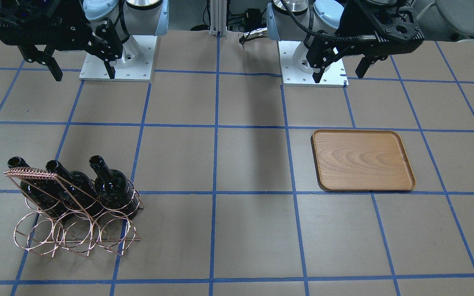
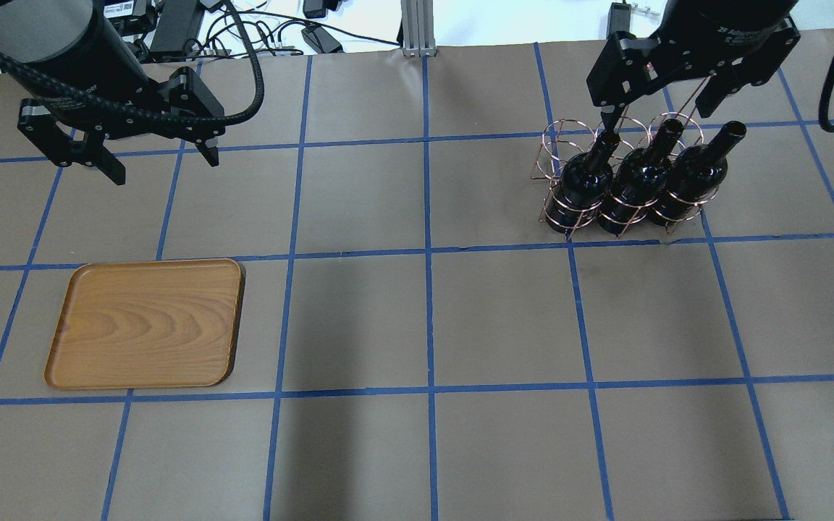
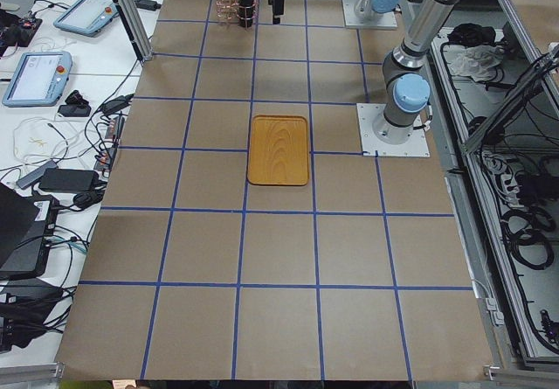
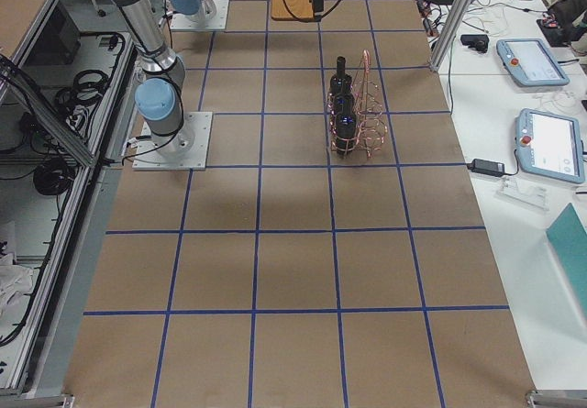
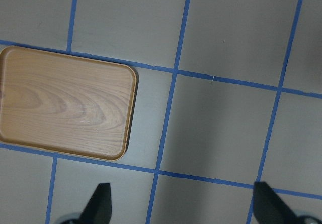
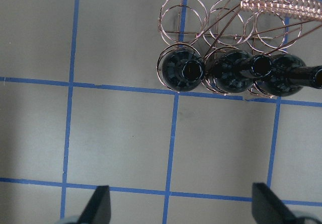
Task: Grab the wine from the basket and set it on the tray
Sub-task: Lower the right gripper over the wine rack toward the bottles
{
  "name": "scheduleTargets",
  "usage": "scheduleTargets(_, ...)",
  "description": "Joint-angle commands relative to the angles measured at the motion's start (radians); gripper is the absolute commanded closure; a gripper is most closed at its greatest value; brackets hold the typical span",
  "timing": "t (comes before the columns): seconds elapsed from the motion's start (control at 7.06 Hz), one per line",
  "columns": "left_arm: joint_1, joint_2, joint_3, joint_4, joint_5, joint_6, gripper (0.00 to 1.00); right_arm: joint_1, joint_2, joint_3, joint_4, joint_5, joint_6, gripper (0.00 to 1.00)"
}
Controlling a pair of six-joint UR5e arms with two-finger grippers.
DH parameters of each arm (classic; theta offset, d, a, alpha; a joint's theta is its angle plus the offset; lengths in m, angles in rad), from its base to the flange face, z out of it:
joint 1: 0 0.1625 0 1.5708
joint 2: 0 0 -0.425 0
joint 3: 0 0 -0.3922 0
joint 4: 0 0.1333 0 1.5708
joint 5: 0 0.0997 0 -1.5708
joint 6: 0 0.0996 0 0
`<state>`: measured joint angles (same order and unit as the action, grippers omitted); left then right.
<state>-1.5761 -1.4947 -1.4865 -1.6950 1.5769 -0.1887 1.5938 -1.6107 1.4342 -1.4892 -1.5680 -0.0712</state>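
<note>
Next, the robot's right gripper should move to the neck of the middle wine bottle point(image 1: 59, 169) point(image 6: 252, 67) in the copper wire basket and close there.
Three dark wine bottles point(image 2: 580, 189) point(image 2: 634, 184) point(image 2: 692, 177) stand leaning in the near row of the copper wire basket point(image 2: 560, 140). They also show in the front view point(image 1: 111, 185) and the right wrist view point(image 6: 183, 72). The basket's far row of rings point(image 6: 182, 16) is empty. My right gripper point(image 2: 654, 112) is open and empty, high above the table, on the robot's side of the basket. The wooden tray point(image 2: 145, 322) lies flat and bare; it also shows in the left wrist view point(image 5: 65, 103). My left gripper point(image 2: 163, 165) is open and empty, high above and beyond the tray.
The table is brown paper with a blue tape grid. The basket's coiled-wire handle point(image 6: 282, 5) runs over the empty rings. Both robot bases point(image 1: 117, 57) point(image 1: 313, 61) stand at the table's back edge. Cables and tablets point(image 4: 555, 142) lie beside the table.
</note>
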Motion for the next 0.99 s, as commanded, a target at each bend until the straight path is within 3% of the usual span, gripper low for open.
scheduleTargets(0.0, -0.001, 0.001, 0.0, -0.005, 0.0, 0.0, 0.0, 0.0, 0.0, 0.0, 0.0, 0.0, -0.001, 0.0)
scheduleTargets(0.57, 0.001, 0.001, 0.0, -0.005, 0.0, 0.0, 0.0, -0.05, 0.052, 0.0, -0.002, -0.001, -0.018, 0.0)
scheduleTargets(0.85, -0.001, 0.002, -0.001, -0.005, 0.0, 0.0, 0.0, -0.124, 0.157, 0.0, -0.131, 0.002, -0.074, 0.0)
